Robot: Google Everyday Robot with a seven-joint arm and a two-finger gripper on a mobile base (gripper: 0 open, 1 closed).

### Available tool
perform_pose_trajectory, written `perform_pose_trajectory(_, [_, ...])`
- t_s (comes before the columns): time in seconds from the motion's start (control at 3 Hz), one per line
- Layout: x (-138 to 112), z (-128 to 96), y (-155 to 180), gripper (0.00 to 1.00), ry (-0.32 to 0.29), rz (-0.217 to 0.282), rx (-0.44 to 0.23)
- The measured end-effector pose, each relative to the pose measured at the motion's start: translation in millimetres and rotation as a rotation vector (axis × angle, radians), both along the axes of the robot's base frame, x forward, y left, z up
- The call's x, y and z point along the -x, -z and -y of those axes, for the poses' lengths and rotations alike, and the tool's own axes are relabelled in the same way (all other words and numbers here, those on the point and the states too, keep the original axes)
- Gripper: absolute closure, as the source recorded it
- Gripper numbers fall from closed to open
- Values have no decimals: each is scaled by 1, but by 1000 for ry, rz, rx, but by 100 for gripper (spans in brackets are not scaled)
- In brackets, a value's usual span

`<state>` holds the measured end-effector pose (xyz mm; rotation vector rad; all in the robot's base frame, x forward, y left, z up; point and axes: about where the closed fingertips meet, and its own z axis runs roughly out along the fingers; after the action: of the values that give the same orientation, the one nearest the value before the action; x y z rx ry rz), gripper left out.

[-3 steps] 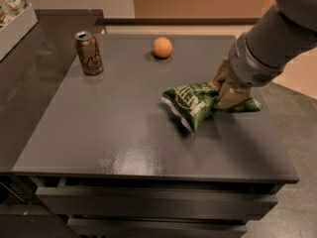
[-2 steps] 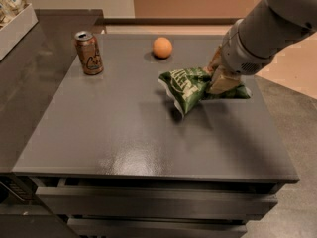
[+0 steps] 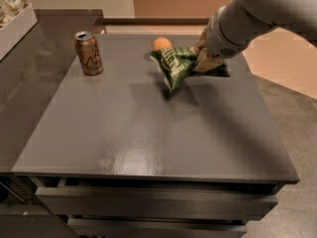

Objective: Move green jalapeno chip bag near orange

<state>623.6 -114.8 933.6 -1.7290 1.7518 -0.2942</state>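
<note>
The robot's gripper needs to release the green jalapeno chip bag on the table (image 3: 185, 61) in front of the orange.
The green jalapeno chip bag (image 3: 179, 67), crinkly dark green foil with white lettering, hangs just above the grey table top (image 3: 148, 128) at the far middle. My gripper (image 3: 204, 58) is shut on the bag's right end and carries it, with the arm coming in from the upper right. The orange (image 3: 161, 43) lies on the table right behind the bag's left tip, partly hidden by it. The bag's shadow falls on the table below it.
A brown soda can (image 3: 88, 53) stands upright at the far left of the table. A white bin (image 3: 16, 28) sits on the counter at the far left. Drawer fronts (image 3: 148, 202) run below the table's near edge.
My gripper has carried the bag up and away toward the far edge, from the table's right middle to right beside the orange. The can and the orange have not moved.
</note>
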Motion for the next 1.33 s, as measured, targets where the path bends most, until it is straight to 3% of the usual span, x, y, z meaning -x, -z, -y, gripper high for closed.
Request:
perform_pose_trajectory(0.67, [-52, -15, -10, 100, -83, 74, 0])
perform_pose_trajectory(1.33, [-60, -11, -3, 100, -108, 75, 34])
